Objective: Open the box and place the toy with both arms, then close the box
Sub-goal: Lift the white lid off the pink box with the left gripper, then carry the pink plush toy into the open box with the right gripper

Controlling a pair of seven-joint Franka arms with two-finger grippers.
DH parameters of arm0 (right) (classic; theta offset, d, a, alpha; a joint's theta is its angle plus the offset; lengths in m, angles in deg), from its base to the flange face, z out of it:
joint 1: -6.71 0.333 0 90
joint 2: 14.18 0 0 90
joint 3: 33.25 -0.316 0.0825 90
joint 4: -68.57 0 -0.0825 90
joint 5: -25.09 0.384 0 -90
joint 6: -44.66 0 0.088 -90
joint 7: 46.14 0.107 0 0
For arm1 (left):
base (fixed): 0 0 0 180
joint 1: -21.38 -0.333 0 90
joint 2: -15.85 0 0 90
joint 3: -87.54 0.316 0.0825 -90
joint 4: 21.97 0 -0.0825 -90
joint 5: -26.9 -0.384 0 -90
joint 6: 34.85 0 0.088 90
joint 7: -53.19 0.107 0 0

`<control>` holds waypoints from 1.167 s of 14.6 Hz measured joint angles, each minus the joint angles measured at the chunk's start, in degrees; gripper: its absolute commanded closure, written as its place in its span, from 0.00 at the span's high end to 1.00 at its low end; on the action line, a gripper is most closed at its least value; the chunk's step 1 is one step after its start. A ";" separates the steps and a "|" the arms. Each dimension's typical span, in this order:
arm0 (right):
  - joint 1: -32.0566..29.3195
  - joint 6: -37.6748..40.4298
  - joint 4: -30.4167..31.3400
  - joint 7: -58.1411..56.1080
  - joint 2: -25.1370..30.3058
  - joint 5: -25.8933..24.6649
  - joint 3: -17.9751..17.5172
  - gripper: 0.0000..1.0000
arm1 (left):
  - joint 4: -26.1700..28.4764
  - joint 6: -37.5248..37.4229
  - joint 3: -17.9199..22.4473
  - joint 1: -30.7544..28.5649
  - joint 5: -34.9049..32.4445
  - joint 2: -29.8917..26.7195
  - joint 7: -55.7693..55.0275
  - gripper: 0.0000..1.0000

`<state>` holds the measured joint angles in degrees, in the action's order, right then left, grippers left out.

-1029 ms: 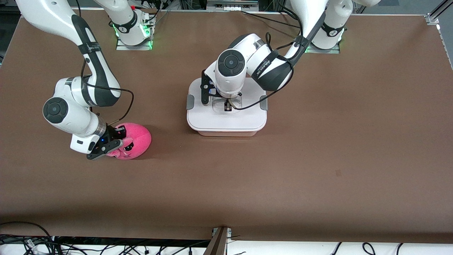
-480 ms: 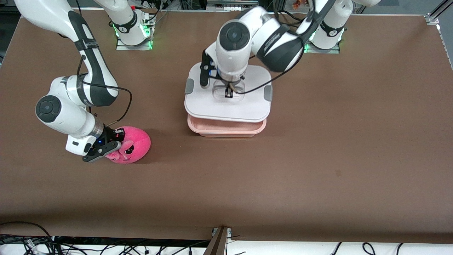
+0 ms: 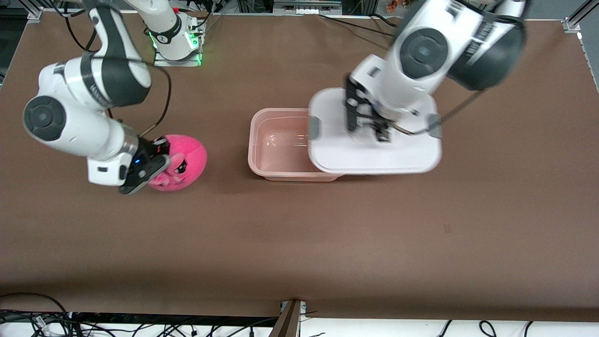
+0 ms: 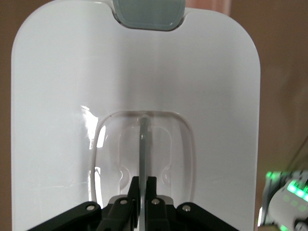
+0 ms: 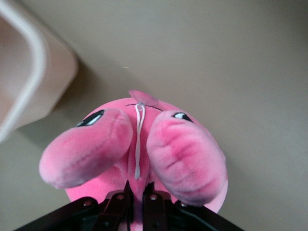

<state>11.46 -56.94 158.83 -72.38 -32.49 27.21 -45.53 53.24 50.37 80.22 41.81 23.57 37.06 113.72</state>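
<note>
Next, my right gripper lets go of the hot-pink plush toy on the bottom of the pinkish tub (image 3: 298, 150), around its middle.
The pinkish tub (image 3: 281, 145) of the box stands open at the table's middle. My left gripper (image 3: 381, 133) is shut on the clear handle (image 4: 145, 144) of the white lid (image 3: 374, 152) and holds it in the air, partly over the tub's end toward the left arm. The lid (image 4: 57, 96) fills the left wrist view. My right gripper (image 3: 157, 164) is shut on the hot-pink plush toy (image 3: 185, 161), toward the right arm's end of the table. In the right wrist view the fingers pinch a fold of the toy (image 5: 183, 149), and the tub's corner (image 5: 33, 82) shows beside it.
The brown table (image 3: 299, 243) lies bare nearer the front camera. The arm bases (image 3: 175, 40) stand at the edge farthest from the front camera. Cables (image 3: 42, 323) hang below the table's near edge.
My left gripper has lifted the lid off the tub and carried it toward the left arm's end. My right gripper has raised the toy and moved it slightly toward the tub.
</note>
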 measured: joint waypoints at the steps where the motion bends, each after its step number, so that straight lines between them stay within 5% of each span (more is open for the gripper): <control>1: 0.09 1.01 -0.57 0.00 0.18 -0.02 -2.69 0.00 | 0.10 -0.04 0.04 -2.83 -2.67 0.04 3.56 0.00; 7: 2.13 1.66 -0.97 -0.04 0.03 -4.14 -14.98 0.00 | 0.34 -0.03 0.12 -11.13 -5.97 0.38 9.97 0.00; 17: 12.59 0.95 -2.27 -0.05 -5.43 -14.24 -15.51 0.00 | 0.74 0.04 -0.72 -17.12 -4.49 2.33 13.82 0.00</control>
<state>24.05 -55.98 156.56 -72.43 -37.92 12.97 -61.04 53.98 50.40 79.49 24.69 19.08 39.39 127.54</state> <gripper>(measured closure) 0.916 0.930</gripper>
